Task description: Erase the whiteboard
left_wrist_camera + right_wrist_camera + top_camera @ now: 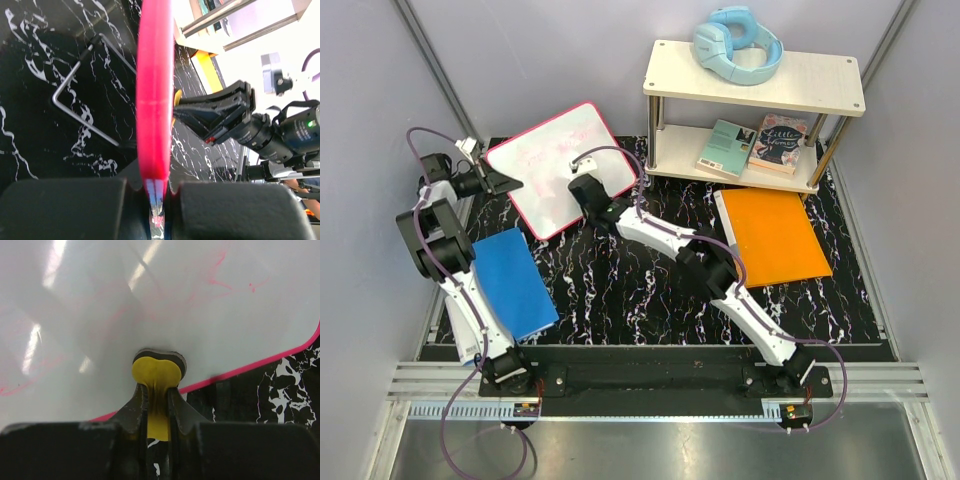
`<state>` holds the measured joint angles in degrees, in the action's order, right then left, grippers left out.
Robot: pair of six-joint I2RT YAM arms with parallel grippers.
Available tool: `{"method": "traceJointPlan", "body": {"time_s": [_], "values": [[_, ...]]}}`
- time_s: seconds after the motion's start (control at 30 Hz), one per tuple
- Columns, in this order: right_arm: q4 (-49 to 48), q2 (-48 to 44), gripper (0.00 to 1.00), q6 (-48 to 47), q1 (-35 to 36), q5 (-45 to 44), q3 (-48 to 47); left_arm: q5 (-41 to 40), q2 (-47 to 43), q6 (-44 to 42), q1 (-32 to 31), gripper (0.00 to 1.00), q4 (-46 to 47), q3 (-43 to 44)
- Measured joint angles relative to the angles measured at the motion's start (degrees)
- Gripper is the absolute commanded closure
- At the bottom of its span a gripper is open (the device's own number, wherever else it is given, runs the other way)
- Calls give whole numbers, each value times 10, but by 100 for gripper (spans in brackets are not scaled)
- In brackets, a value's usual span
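The robot's right gripper will release the yellow eraser, now pressed against the board's white face, on the black table point(592, 237) close in front of the whiteboard's lower rim.
The whiteboard point(560, 165), white with a pink-red rim and faint pink scribbles, stands tilted at the back left of the table. My left gripper point(498, 180) is shut on its left rim; the left wrist view shows the pink rim point(154, 100) edge-on between the jaws point(158, 200). My right gripper point(582, 190) is shut on a yellow eraser point(156, 375) with a dark pad, pressed against the board's white face point(150, 300) near its lower rim. Pink marks point(220, 280) remain on the board.
A blue folder point(513, 282) lies by the left arm. An orange folder point(772, 235) lies at the right. A shelf point(755, 90) at the back holds books point(755, 145) and blue headphones point(738, 45). The board's wire stand point(80, 110) shows behind it.
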<state>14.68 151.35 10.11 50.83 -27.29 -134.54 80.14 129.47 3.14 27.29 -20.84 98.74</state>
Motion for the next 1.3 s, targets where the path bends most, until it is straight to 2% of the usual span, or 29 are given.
{"method": "traceJointPlan", "body": {"time_s": [0.27, 0.5, 0.6, 0.7, 0.8, 0.83, 0.93, 1.03, 1.13, 1.3], "values": [[-10, -25, 100, -1, -1, 0, 76, -29, 0, 109, -7, 100, 141, 0], [-17, -55, 100, 0, -3, 5, 123, -38, 3, 121, -6, 100, 139, 48], [-19, -61, 100, 2, -3, 13, 132, -34, 3, 144, -3, 100, 173, 63], [-19, -63, 100, 3, -3, 15, 136, -20, 6, 249, 0, 100, 294, 49], [-20, -63, 100, 5, -4, 16, 137, 9, 40, 453, 2, 100, 543, 47], [-20, -64, 100, 5, -4, 17, 137, 23, 72, 539, 3, 100, 633, 81], [-20, -66, 100, 7, -4, 20, 140, 42, 155, 718, 3, 100, 773, 185], [-21, -69, 100, 7, -4, 24, 144, 56, 179, 805, 4, 100, 837, 191], [-23, -70, 100, 7, -5, 25, 146, 81, 188, 870, 4, 100, 863, 185], [-24, -70, 100, 7, -5, 27, 147, 95, 195, 918, 3, 100, 878, 184]]}}
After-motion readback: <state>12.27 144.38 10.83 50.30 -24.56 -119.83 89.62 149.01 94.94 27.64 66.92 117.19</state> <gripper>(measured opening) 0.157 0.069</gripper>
